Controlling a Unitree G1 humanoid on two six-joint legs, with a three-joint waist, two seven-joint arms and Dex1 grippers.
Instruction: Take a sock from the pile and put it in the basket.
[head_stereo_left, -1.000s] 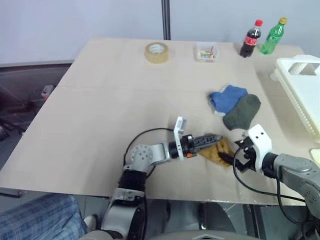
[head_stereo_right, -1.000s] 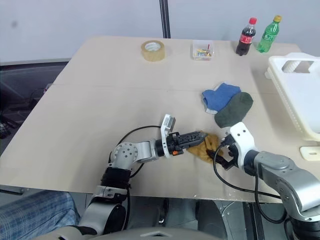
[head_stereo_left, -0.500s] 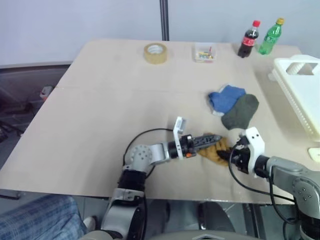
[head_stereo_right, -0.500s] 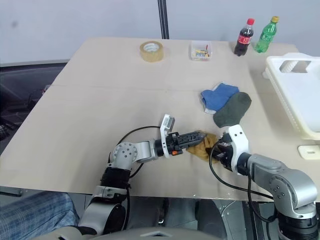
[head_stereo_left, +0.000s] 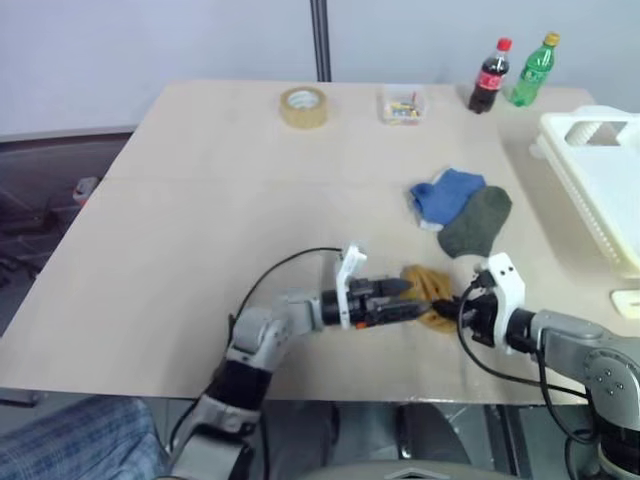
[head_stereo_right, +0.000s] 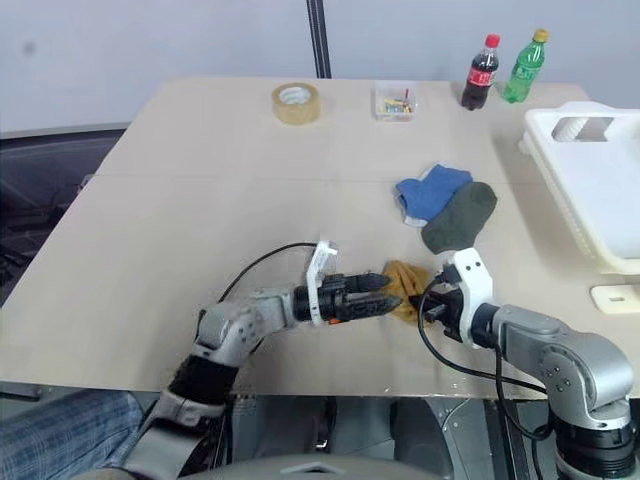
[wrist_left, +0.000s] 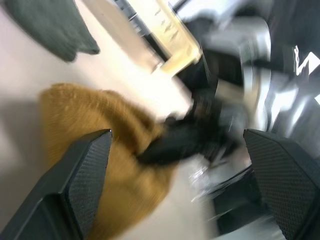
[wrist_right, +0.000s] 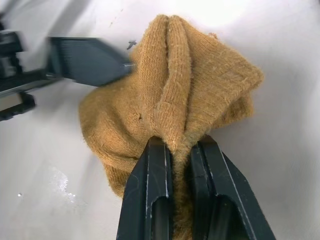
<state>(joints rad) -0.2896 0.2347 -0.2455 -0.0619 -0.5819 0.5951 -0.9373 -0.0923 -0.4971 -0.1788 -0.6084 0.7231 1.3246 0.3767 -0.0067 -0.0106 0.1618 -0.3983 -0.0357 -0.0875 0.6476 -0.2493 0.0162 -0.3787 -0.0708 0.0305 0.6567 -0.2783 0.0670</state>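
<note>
Next, I release the yellow sock with my right gripper on the white basket's bottom (head_stereo_left: 630, 209), near the basket's side facing the blue sock.
A mustard yellow sock (wrist_right: 170, 85) lies bunched near the table's front edge, a short way in front of the rest of the pile, a blue sock (head_stereo_left: 447, 193) and a dark green sock (head_stereo_left: 476, 220). My right gripper (wrist_right: 181, 142) is shut on a fold of the yellow sock from its right side. From the sock's left, my left gripper (head_stereo_left: 403, 299) points level toward it and stands open, with the sock (wrist_left: 85, 120) partly between its fingers. One left fingertip (wrist_right: 90, 60) touches the sock's edge. The white slotted basket (head_stereo_left: 600, 170) stands at the table's right edge.
A roll of tape (head_stereo_left: 302, 106), a small clear box (head_stereo_left: 402, 103), a cola bottle (head_stereo_left: 487, 76) and a green bottle (head_stereo_left: 529, 71) line the far side of the table. A small white object (head_stereo_left: 628, 300) lies by the right edge. Both grippers work close to the table's front edge.
My right gripper has closed on the yellow sock. My left gripper has rolled and drawn back a little to the left, off the top of the sock.
</note>
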